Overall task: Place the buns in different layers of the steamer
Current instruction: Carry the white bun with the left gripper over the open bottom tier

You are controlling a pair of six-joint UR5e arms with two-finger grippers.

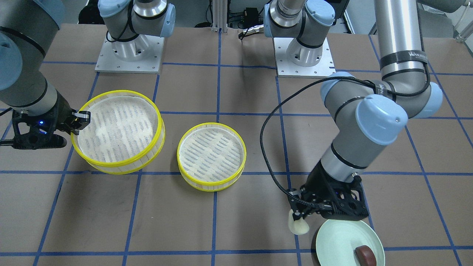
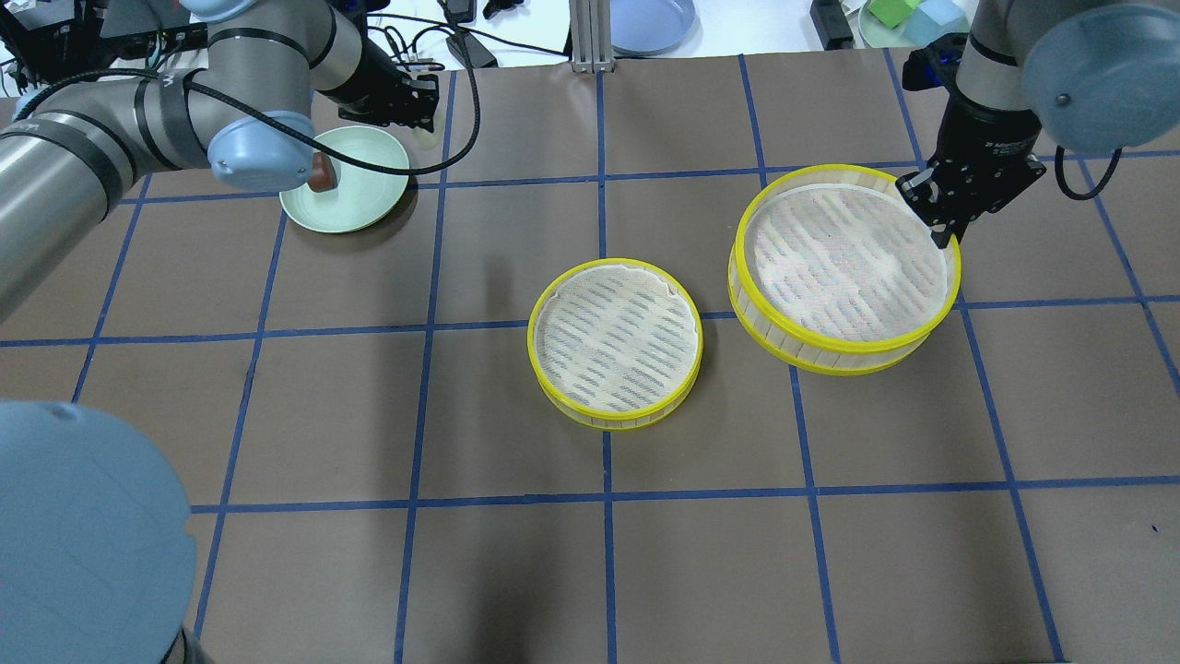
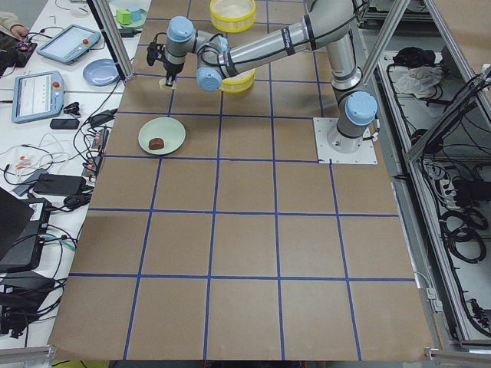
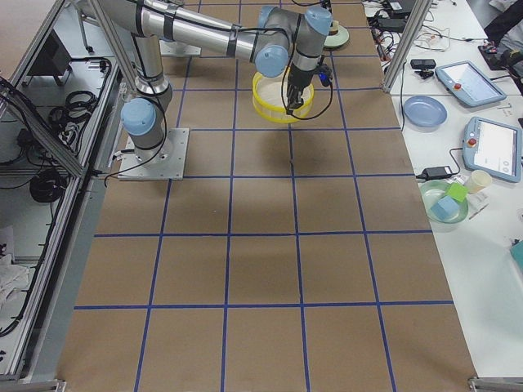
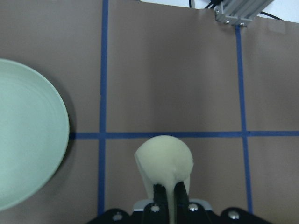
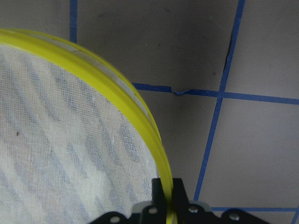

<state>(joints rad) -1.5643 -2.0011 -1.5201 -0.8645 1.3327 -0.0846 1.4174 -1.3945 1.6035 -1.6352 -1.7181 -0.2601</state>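
Observation:
Next, my left gripper lets go of the cream-white bun in the middle of the empty steamer layer (image 1: pixel 211 156) that sits in the middle of the table.
My left gripper (image 1: pixel 298 218) is shut on the cream-white bun (image 1: pixel 298 226) and holds it just beside the pale green plate (image 1: pixel 343 240). The wrist view shows the bun (image 5: pixel 164 158) pinched between the fingers above bare table. The dark reddish-brown bun (image 1: pixel 366 255) lies on the plate (image 2: pixel 364 189). My right gripper (image 2: pixel 933 219) is shut on the yellow rim (image 6: pixel 140 116) of one steamer layer (image 2: pixel 843 263), which seems raised off the table. The other steamer layer (image 2: pixel 615 341) sits empty mid-table.
The table is brown with a blue tape grid. Both arm bases (image 1: pixel 129 51) (image 1: pixel 305 55) stand at the robot's side. A black cable (image 1: pixel 269 147) loops from the left wrist. A blue bowl (image 2: pixel 653 18) and tablets lie off the table's far edge.

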